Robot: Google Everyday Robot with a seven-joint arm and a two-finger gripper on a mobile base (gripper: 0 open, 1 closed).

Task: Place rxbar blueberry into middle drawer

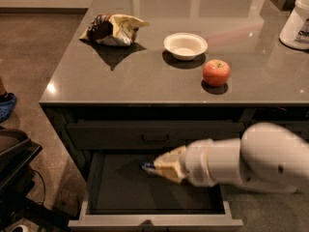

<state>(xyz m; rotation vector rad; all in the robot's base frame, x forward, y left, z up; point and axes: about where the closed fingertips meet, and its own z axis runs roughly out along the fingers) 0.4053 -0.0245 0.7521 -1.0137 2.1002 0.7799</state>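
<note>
The robot's gripper will release the rxbar blueberry on the middle drawer's dark bottom point(147, 190), slightly closer to the pale grey front rim.
The middle drawer point(155, 222) is pulled open below the counter, with a dark flat interior and a pale grey front rim. My gripper point(153, 166) reaches in from the right on a white arm and hangs high over the drawer. A small dark blue piece with a pale end, the rxbar blueberry point(147, 166), sticks out of the gripper tip. The gripper looks shut on it. Most of the bar is hidden by the gripper.
On the grey countertop point(145, 81) lie a yellow-and-brown chip bag point(113, 29), a white bowl point(185, 45), a red apple point(216, 72) and a white container point(297, 21) at the far right. A shut top drawer with a black handle point(155, 138) is above. Dark equipment point(14, 153) stands at the left.
</note>
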